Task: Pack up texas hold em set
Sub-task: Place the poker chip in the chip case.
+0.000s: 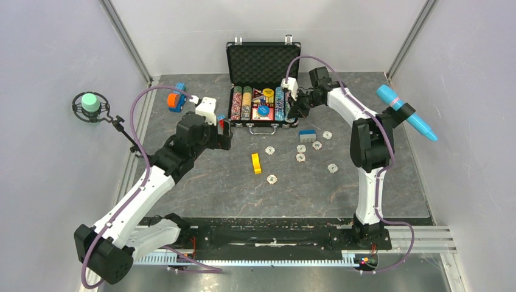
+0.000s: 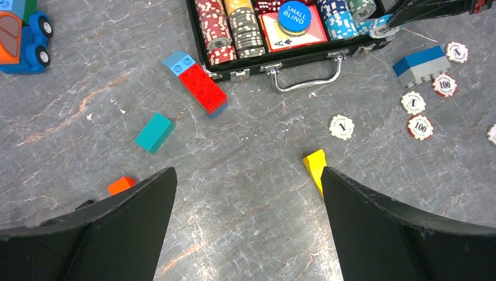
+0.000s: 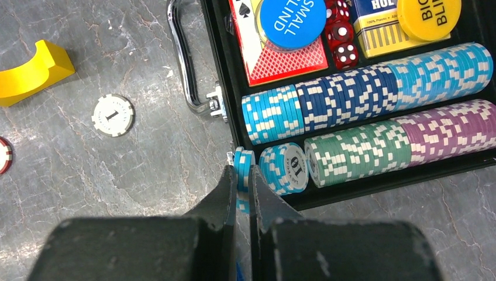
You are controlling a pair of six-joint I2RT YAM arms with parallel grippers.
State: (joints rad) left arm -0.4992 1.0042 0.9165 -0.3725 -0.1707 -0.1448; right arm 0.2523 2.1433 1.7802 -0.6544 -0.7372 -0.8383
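Note:
My right gripper is going to put the light-blue chips down between the short light-blue stack and the briefcase's front side (image 1: pixel 291 120) (image 3: pixel 255 175).
The black briefcase (image 1: pixel 263 64) lies open at the back of the table, with a grey foam lid and rows of coloured chips (image 3: pixel 374 88). My right gripper (image 3: pixel 243 175) is shut on a few light-blue chips (image 3: pixel 243 159), held on edge at the case's front right corner (image 1: pixel 291 112), beside a short light-blue stack (image 3: pixel 285 168). Several pale-edged loose chips (image 1: pixel 301 148) lie on the table in front of the case. My left gripper (image 2: pixel 248 175) is open and empty, above bare table left of the case (image 1: pixel 224 131).
A yellow block (image 1: pixel 256 163) lies mid-table, beside my left gripper's right finger (image 2: pixel 314 165). A red and blue brick (image 2: pixel 202 88), teal block (image 2: pixel 154 132) and orange block (image 2: pixel 121 185) lie left of the case. A blue-grey brick (image 1: pixel 307 134), toy car (image 1: pixel 177 98) and blue pen (image 1: pixel 404 112) are nearby.

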